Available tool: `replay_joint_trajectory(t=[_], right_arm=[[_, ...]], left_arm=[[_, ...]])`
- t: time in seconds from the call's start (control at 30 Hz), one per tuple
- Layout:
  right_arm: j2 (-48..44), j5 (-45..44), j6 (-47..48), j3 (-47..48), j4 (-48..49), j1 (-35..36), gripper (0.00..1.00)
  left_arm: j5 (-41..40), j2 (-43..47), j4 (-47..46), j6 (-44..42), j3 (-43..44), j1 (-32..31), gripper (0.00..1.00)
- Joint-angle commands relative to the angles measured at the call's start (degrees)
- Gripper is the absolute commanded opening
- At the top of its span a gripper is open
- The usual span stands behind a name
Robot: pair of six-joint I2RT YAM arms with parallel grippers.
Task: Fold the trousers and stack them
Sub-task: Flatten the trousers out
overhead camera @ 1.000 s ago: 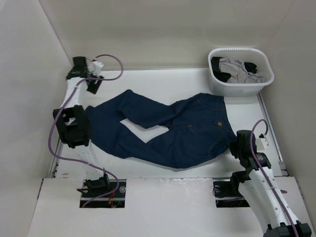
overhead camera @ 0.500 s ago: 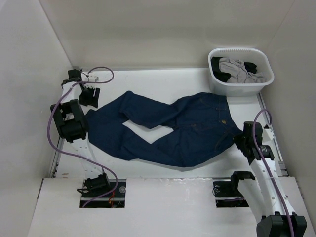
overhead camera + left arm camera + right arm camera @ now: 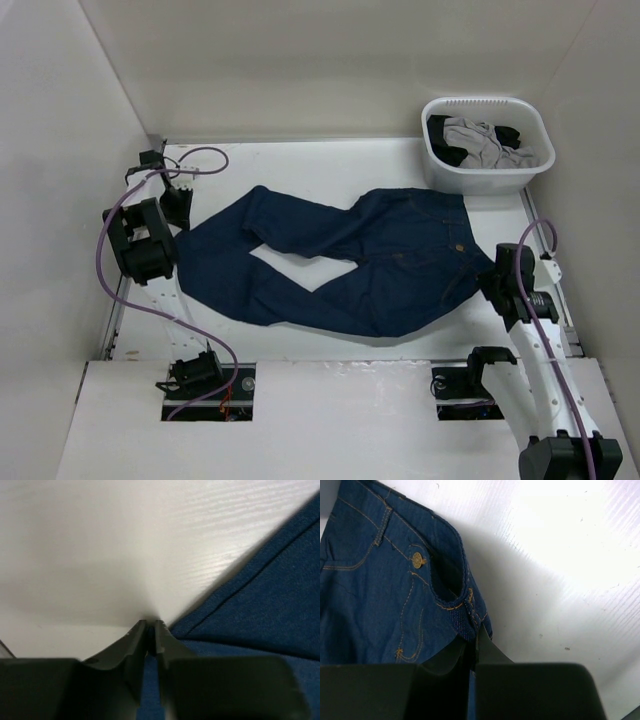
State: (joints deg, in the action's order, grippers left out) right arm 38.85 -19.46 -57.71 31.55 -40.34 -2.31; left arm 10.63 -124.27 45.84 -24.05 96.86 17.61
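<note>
I need to use my right gripper to release the waistband edge on the white table (image 3: 508, 316) toward the table's front edge, opposite the laundry basket.
The dark navy trousers (image 3: 350, 260) lie flat across the white table (image 3: 330, 165), with the legs to the left and the waist to the right. My left gripper (image 3: 178, 222) is at the end of a leg. In the left wrist view this gripper (image 3: 151, 625) is shut on a thin fold of the trousers (image 3: 270, 595) at the hem. My right gripper (image 3: 490, 272) is at the waist end. Seen from the right wrist, it (image 3: 471, 637) is shut on the waistband edge of the trousers (image 3: 380, 590), just below the brass button (image 3: 416, 559).
A white laundry basket (image 3: 440, 170) stands at the back right corner and holds grey and black garments (image 3: 480, 140). White walls close in the table on the left, back and right. A purple cable (image 3: 205, 155) loops over the left arm.
My left gripper has come down from the back left corner to the leg end and shut on the hem. My right gripper has drawn the waistband a little to the right.
</note>
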Motion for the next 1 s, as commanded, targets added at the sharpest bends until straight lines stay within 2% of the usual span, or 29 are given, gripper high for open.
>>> replay_joint_trajectory(t=[0.0,0.2,0.37,0.47,0.67,0.77,0.97], right_arm=[[0.52,-1.81,-2.57,0.8,1.57,-0.64,0.0],[4.91,-0.49,-3.19,0.96,7.46,-0.9,0.0],[10.09,2.23,-2.49,4.13,14.04,-3.8,0.0],[14.4,4.78,-3.02,7.2,19.05,-5.47,0.0],[18.19,5.84,-0.92,14.41,24.51,-6.09,0.0],[15.13,6.1,0.93,12.32,23.03,-6.35,0.0],[1.69,7.68,-2.66,-1.99,14.78,-11.44,0.0]], left_arm=[[2.72,-0.28,5.66,-3.01,-1.23,-0.42,0.02],[2.2,7.54,-3.82,-1.26,-0.89,2.56,0.0],[0.45,10.8,-5.67,-1.61,8.41,3.09,0.0],[-0.61,11.59,-9.79,-1.52,13.78,3.09,0.0],[-2.02,17.11,-17.1,-2.05,18.46,3.09,0.0],[0.17,23.52,-18.68,-3.71,9.88,4.67,0.0],[5.53,40.57,-23.25,-11.79,-20.69,10.64,0.0]])
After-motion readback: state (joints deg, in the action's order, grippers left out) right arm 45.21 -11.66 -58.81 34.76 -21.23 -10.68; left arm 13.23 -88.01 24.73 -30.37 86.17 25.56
